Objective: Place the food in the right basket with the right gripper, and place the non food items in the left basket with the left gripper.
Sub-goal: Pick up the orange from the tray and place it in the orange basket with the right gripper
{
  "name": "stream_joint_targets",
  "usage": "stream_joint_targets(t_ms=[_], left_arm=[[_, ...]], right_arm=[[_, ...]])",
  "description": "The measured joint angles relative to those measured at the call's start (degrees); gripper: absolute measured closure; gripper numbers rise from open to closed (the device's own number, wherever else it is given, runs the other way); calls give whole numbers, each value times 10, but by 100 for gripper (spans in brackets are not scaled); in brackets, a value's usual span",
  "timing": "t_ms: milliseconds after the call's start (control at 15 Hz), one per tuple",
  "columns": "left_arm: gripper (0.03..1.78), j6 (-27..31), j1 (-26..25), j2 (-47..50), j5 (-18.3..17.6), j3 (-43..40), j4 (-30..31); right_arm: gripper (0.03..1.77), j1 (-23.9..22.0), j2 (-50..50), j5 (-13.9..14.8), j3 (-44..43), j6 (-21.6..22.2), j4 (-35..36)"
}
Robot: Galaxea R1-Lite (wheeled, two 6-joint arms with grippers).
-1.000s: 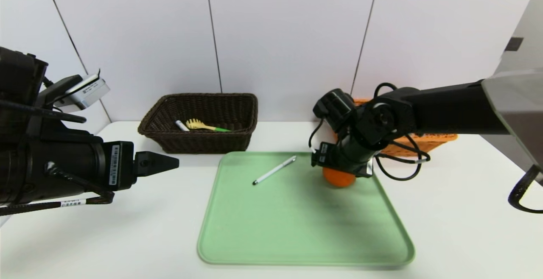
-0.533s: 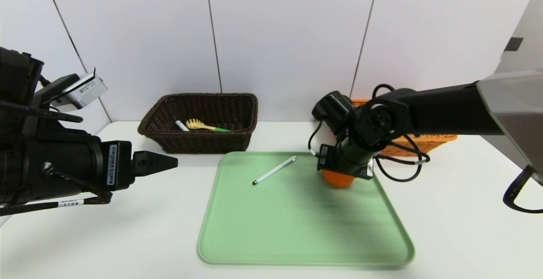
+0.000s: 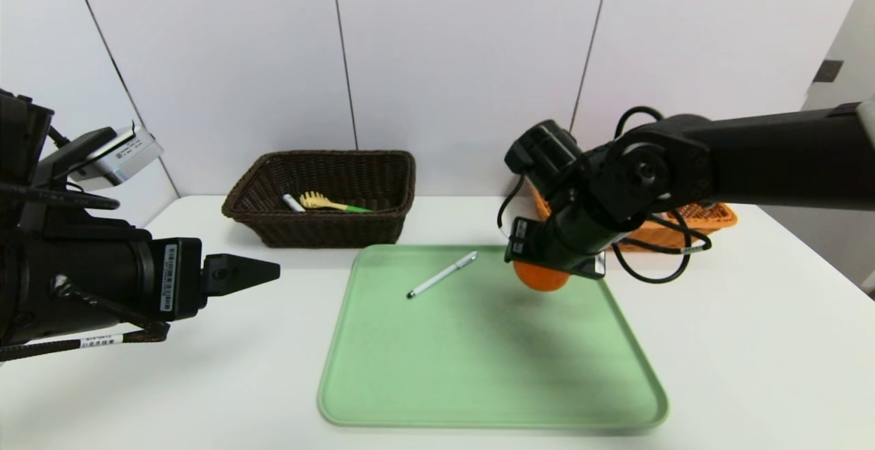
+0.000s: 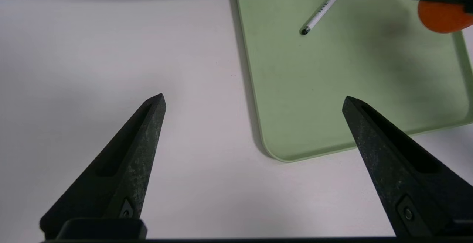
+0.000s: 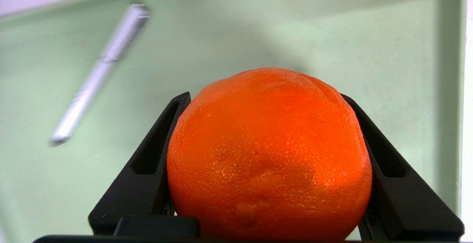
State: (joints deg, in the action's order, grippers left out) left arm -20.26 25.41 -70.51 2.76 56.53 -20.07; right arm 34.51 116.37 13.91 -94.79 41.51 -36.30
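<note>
I need to use my right gripper to let go of the orange fruit, now just above the green tray, inside the orange-tan basket's end (image 3: 564,198) that faces the dark brown basket.
My right gripper (image 3: 547,269) is shut on a round orange fruit (image 3: 540,278), holding it just above the far right part of the green tray (image 3: 478,368). In the right wrist view the orange (image 5: 269,154) fills the space between both black fingers (image 5: 147,169). A thin white pen (image 3: 443,274) lies on the tray's far left part. The dark brown left basket (image 3: 321,231) holds a white marker (image 3: 293,202) and a yellow pasta spoon (image 3: 328,202). The orange-tan right basket (image 3: 711,216) is partly hidden behind the right arm. My left gripper (image 4: 254,98) hangs open over the table, left of the tray.
The white table (image 3: 738,340) runs to a white panelled wall behind both baskets. Black cables (image 3: 656,269) loop from the right arm down near the tray's right edge. The tray's near-left corner (image 4: 281,154) lies below the left gripper's fingers.
The right gripper closed on the orange and raised it a little off the tray, and the right arm rose with it. The left arm drifted slightly back to the left.
</note>
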Motion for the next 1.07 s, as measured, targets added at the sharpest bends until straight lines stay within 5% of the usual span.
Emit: stream_joint_targets(t_ms=[200, 467, 800, 1067], left_arm=[[12, -1, 0, 7, -5, -15, 1], [12, -4, 0, 12, -6, -19, 1], [12, -12, 0, 16, -6, -17, 1], [12, -14, -1, 19, -6, -16, 14]], right_arm=[[58, 4, -58, -7, -44, 0, 10], [58, -71, -91, -11, -119, -4, 69], [58, -184, -45, -28, -135, -7, 100], [53, -210, 15, -30, -136, -9, 132]])
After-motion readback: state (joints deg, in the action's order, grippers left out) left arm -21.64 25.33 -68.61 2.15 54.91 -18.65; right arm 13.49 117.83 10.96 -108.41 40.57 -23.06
